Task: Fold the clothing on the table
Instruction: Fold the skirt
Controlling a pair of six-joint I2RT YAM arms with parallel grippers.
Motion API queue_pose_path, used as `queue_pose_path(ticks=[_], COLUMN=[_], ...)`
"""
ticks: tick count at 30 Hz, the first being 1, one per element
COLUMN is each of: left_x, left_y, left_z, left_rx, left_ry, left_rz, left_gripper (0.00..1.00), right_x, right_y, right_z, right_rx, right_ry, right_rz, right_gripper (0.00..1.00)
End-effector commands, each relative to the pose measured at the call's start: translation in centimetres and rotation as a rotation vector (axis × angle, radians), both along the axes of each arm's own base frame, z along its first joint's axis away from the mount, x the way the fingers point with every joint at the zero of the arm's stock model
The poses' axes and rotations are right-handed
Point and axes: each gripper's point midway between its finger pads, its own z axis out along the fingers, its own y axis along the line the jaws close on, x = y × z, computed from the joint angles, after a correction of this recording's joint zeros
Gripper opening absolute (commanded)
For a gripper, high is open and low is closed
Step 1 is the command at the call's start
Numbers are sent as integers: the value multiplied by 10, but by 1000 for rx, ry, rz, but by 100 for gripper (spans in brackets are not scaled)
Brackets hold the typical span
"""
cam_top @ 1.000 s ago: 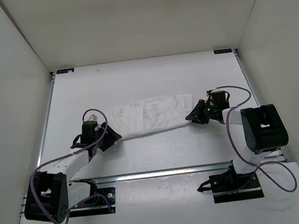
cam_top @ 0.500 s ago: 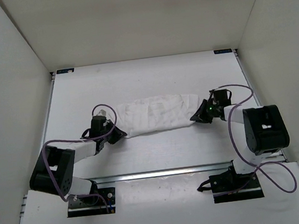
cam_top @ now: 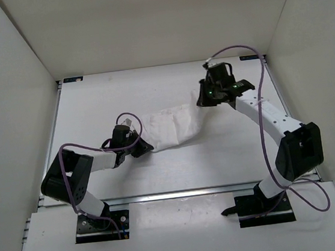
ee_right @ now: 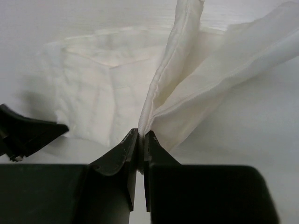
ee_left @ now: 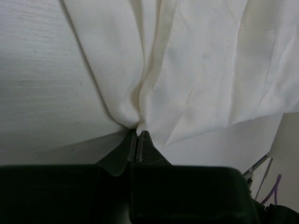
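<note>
Next, I let go of the folded edge on the flat clothing (cam_top: 155, 137) (ee_right: 77, 105) with my right gripper, just beside the fingertips of my left gripper.
The clothing (cam_top: 172, 127), thin white fabric, lies bunched near the middle of the table (cam_top: 92, 104). My left gripper (cam_top: 145, 146) sits low at its near-left edge. In the left wrist view the left gripper (ee_left: 138, 133) is shut on a pinch of the clothing (ee_left: 187, 70), which fans out ahead. My right gripper (cam_top: 204, 99) is raised over the cloth's right end. In the right wrist view the right gripper (ee_right: 141, 135) is shut on a folded edge of the clothing (ee_right: 187, 102), which hangs from it down to the table.
White walls enclose the table on three sides. A metal rail (cam_top: 175, 193) runs along the near edge, with both arm bases in front of it. Purple cables (cam_top: 240, 49) loop off each arm. The left gripper's finger (ee_right: 28, 133) shows at the left of the right wrist view.
Both grippers closed on the cloth. The right arm swung up and toward the far side, lifting the cloth's right end. The left gripper slid right, and the cloth bunched narrower.
</note>
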Motion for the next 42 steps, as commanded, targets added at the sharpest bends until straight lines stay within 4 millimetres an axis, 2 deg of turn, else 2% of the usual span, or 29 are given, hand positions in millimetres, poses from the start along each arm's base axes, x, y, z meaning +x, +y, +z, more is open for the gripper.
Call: queue_pose_path(ticks=[1, 2, 4, 5, 7, 8, 11, 16, 18, 21, 23, 25, 26, 27, 30, 31, 32, 33, 36, 38, 39, 41, 42], left_x=[4, 4, 5, 7, 3, 3, 3, 1, -1, -2, -1, -3, -1, -3, 1, 1, 0, -2, -1, -1, -1, -3, -5], left_y=[1, 1, -1, 1, -2, -1, 0, 4, 1, 0, 5, 4, 5, 6, 9, 9, 10, 9, 8, 9, 10, 10, 12], left_z=[-1, 0, 0, 0, -1, -2, -2, -7, -6, -6, -6, -4, -1, -4, 2, 1, 1, 1, 5, 6, 5, 8, 8], left_rx=[12, 10, 2, 3, 2, -2, -6, -3, -14, -13, -11, -23, -35, -26, -33, -37, -41, -48, -51, -52, -57, -69, -75], left_ry=[2, 4, 4, 4, 7, 17, 10, 21, 22, 19, 25, 24, 15, 23, 8, 13, 15, 21, 11, 6, 11, 14, 25], left_rz=[-1, -1, -5, 3, -11, -11, -18, -6, -19, -24, -12, -16, -11, -6, 6, 9, 10, 3, 1, 6, 14, 11, 17], left_gripper=[0, 0, 0, 0, 0, 0, 0, 0, 0, 1, 4, 12, 14, 15, 23, 25, 29, 32, 36, 42, 44, 48, 49], right_x=[-1, -2, -2, -3, -10, -14, -28, -48, -52, -59, -59, -61, -62, -63, -73, -79, -81, -84, -92, -92, -90, -90, -82], right_y=[49, 59, 100, 110, 144, 158, 187, 219, 230, 242, 241, 238, 240, 240, 241, 240, 241, 239, 235, 233, 231, 219, 214], right_z=[8, 9, 11, 7, 5, -3, -21, -60, -66, -71, -73, -73, -66, -60, -40, -40, -34, -36, -27, -6, -4, 19, 27], right_rx=[-47, -42, -3, 3, 35, 48, 84, 96, 99, 114, 125, 129, 147, 155, 200, 199, 209, 202, 211, 241, 255, 312, 346], right_ry=[-30, -37, -61, -58, -72, -56, -20, 80, 94, 121, 142, 149, 145, 139, 136, 149, 143, 155, 166, 111, 91, 34, 6], right_rz=[135, 156, 225, 245, 308, 330, 395, 489, 518, 557, 559, 568, 585, 599, 631, 638, 647, 655, 679, 676, 675, 655, 643], right_gripper=[0, 0, 0, 0, 1, 0, 0, 0, 0, 0, 0, 8, 10, 3, 0, 2, 9, 22, 35, 35, 35, 35, 35])
